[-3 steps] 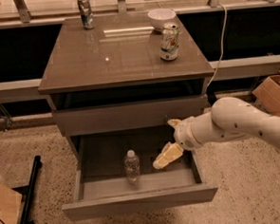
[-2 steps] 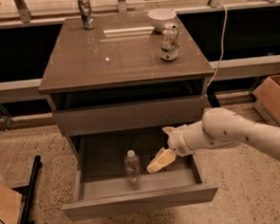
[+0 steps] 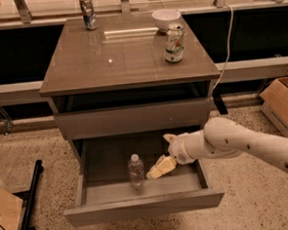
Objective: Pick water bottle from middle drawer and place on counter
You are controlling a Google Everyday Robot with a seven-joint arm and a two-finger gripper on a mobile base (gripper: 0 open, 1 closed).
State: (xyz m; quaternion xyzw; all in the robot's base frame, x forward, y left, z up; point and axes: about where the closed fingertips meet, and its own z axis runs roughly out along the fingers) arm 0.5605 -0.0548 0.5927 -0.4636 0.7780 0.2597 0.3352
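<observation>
I need to close my gripper on the middle of the water bottle's body (image 3: pixel 135 170), under the bottle's white cap, inside the open drawer.
The water bottle (image 3: pixel 135 170), clear with a white cap, stands upright on the floor of the open middle drawer (image 3: pixel 107 158), near its front. My gripper (image 3: pixel 157 156) reaches in from the right on a white arm, inside the drawer. It is open. Its lower finger (image 3: pixel 159 168) lies just right of the bottle, close to it but apart from it. The counter (image 3: pixel 126 59) is the glossy grey-brown top above the drawers.
On the counter stand a dark can (image 3: pixel 87 6) at the back left, a white bowl (image 3: pixel 166 19) and a white-and-green can (image 3: pixel 175 43) at the right. A shut drawer front (image 3: pixel 134 118) is above the open one. A cardboard box (image 3: pixel 282 98) stands on the floor at right, a black stand (image 3: pixel 29 202) at left.
My gripper and arm have moved left inside the drawer, closer to the bottle. The bottle has not moved.
</observation>
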